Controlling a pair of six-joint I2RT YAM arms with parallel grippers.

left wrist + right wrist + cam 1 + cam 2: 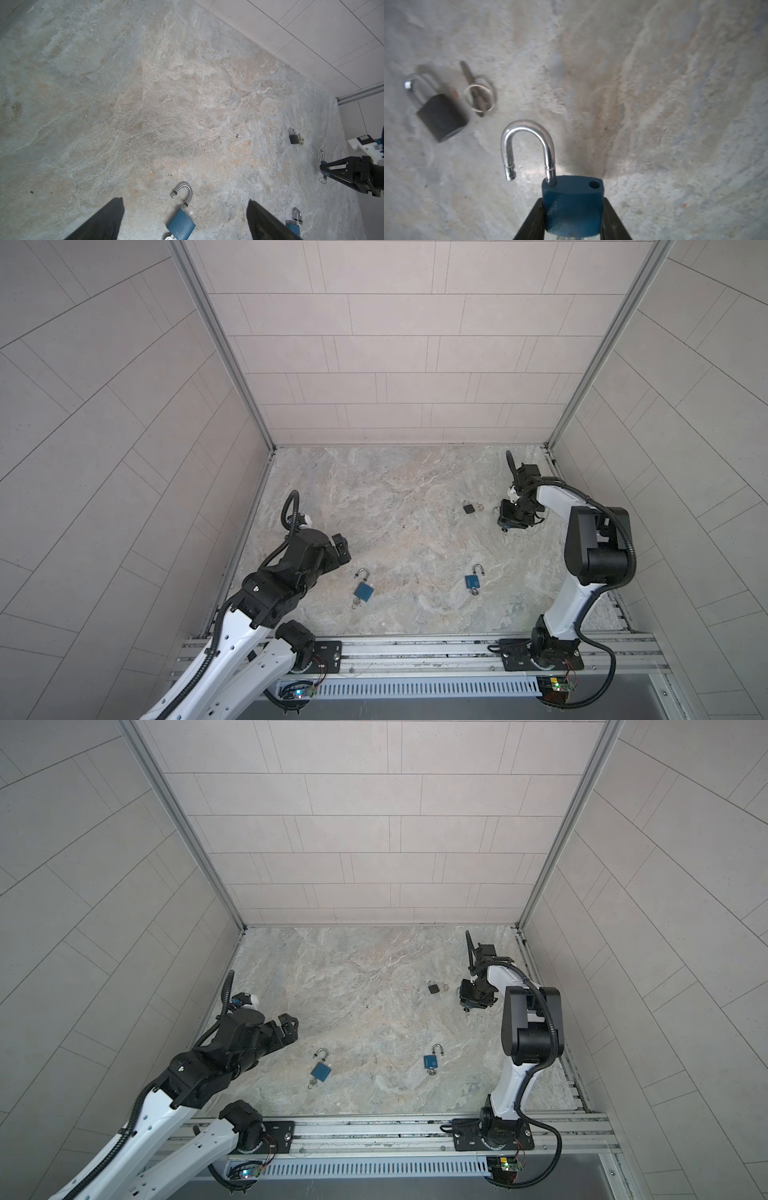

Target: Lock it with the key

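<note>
My left gripper needs to grab the silver shackle (321,153) of the blue padlock next, while my right gripper holds the padlock.
My right gripper (572,209) is shut on the body of a blue padlock (572,195), one finger on each side. Its silver shackle (527,133) stands swung open, its free end clear of the body. A bit of silver, its key (571,236), shows under the body between the fingers. In both top views this gripper (505,522) (467,1002) is low over the far right of the stone floor. My left gripper (185,200) (343,551) hangs open on the left, above another blue padlock (180,225) (364,591) with an open shackle and a key (355,605) in its underside.
A black padlock (441,116) (469,508) with shut shackle lies just left of the right gripper, a loose key on a ring (478,97) beside it. A third blue padlock (472,582) (293,227) lies open at front centre-right. Tiled walls enclose the floor (395,497).
</note>
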